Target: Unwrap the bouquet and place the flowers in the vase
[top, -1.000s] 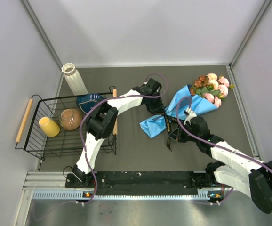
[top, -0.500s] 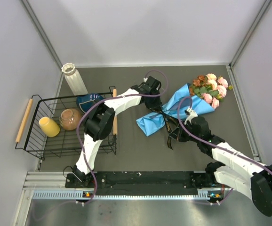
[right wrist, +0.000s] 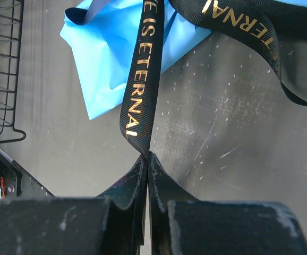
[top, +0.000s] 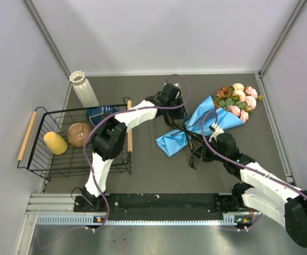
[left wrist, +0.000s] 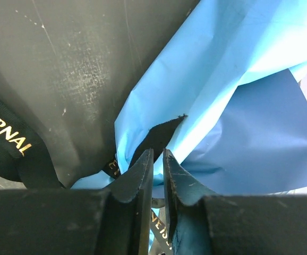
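Observation:
The ribbon's loose end lies against the blue paper beyond my left gripper's fingers. I need to open them, pinch that loose end (left wrist: 161, 136) and pull it clear.
The bouquet (top: 212, 119) lies slanted on the dark table, with its flowers (top: 239, 98) at the upper right and its blue paper (left wrist: 222, 79) pointing down-left. A black ribbon (right wrist: 140, 79) with gold letters trails from its waist. My right gripper (right wrist: 147, 155) is shut on the ribbon's end, below the wrap (top: 195, 156). My left gripper (left wrist: 154, 151) hovers over the paper's edge near the waist (top: 176, 121). Its jaws stand a narrow slit apart with nothing clearly pinched. The white ribbed vase (top: 84, 89) stands upright at the back left.
A black wire basket (top: 63, 111) with wooden handles sits at the left. It holds a brown bowl (top: 79, 134), a yellow cup (top: 54, 142) and a dark blue dish (top: 101, 114). Grey walls close in the table on three sides.
The left gripper stayed slightly parted and drew back a little. The wrap's lower end shifted slightly. The right gripper kept hold of the ribbon.

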`<state>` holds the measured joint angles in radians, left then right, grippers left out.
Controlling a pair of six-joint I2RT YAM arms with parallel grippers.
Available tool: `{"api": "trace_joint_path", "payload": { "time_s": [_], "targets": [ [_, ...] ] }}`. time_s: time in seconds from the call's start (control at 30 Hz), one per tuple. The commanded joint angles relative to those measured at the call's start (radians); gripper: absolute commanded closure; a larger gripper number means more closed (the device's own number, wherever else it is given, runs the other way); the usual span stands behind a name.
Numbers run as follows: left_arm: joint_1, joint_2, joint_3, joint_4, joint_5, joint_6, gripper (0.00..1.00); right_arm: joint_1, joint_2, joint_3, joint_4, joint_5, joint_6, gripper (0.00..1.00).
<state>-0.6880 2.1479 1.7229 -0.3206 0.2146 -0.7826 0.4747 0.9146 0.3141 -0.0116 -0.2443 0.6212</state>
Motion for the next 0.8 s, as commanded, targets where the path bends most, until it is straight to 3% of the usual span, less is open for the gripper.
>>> {"api": "trace_joint_path", "payload": {
  "time_s": [0.0,0.03,0.13,0.33,0.6,0.77],
  "targets": [
    [0.005,-0.042,-0.009,0.051,0.023,0.009,0.74,-0.004,-0.023,0.006,0.015,0.008,-0.014,1.00],
    [0.005,-0.046,-0.011,0.052,0.019,0.011,0.68,-0.005,-0.022,0.006,0.015,0.008,-0.012,1.00],
    [0.005,-0.039,-0.013,0.048,0.020,0.020,0.63,-0.004,-0.023,0.005,0.013,0.010,-0.015,1.00],
    [0.004,-0.034,-0.040,0.037,0.014,0.023,0.62,-0.005,-0.026,0.005,0.015,0.014,-0.017,1.00],
    [0.002,-0.083,-0.111,0.055,-0.023,0.063,0.51,-0.005,-0.022,0.008,0.013,0.017,-0.018,1.00],
    [-0.001,-0.097,-0.141,0.072,-0.009,0.062,0.51,-0.004,-0.011,0.006,0.013,0.016,-0.018,1.00]
  ]
}}
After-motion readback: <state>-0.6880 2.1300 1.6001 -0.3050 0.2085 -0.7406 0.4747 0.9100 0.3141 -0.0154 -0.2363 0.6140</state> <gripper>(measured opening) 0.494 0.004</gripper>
